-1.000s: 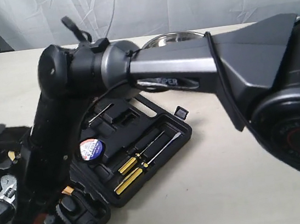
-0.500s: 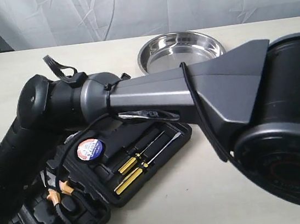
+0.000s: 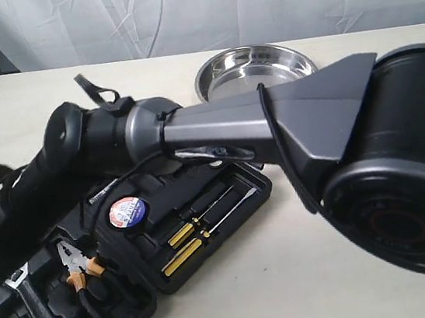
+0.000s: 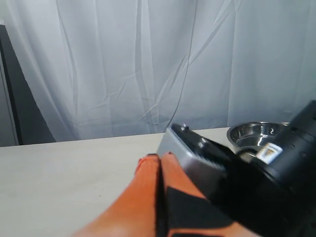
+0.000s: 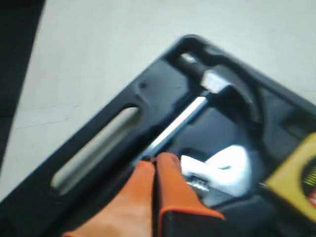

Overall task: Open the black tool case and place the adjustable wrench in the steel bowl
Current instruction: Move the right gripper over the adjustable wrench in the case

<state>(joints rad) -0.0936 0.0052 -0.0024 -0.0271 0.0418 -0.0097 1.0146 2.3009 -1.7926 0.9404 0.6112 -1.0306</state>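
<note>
The adjustable wrench's silver head is beside my shut, empty right gripper, so I should move back, open and take the wrench by its black handle.
The black tool case (image 3: 219, 205) lies open on the table with its tools in their recesses. The adjustable wrench's silver head (image 5: 223, 170) rests in its recess; in the exterior view only a bit of the head (image 3: 15, 277) shows, at the far left. My right gripper (image 5: 155, 160) is shut and empty, hovering just beside the wrench head, over the hammer shaft (image 5: 173, 126). The right arm (image 3: 216, 123) reaches across the case. The steel bowl (image 3: 256, 71) stands empty behind the case. My left gripper (image 4: 159, 158) is shut, empty and held above the table; the bowl (image 4: 256, 133) shows beyond it.
Orange-handled pliers (image 3: 78, 271), yellow-handled screwdrivers (image 3: 185, 245) and a round roll of tape lie in the case. The hammer's steel head (image 5: 213, 79) sits near the case's cut-out handle (image 5: 94, 148). A white curtain (image 3: 200, 8) hangs behind the table.
The right arm tilted from steep to a gentler slant and its wrist swung left. The pliers and more of the wrench's handle have now come out from under it.
</note>
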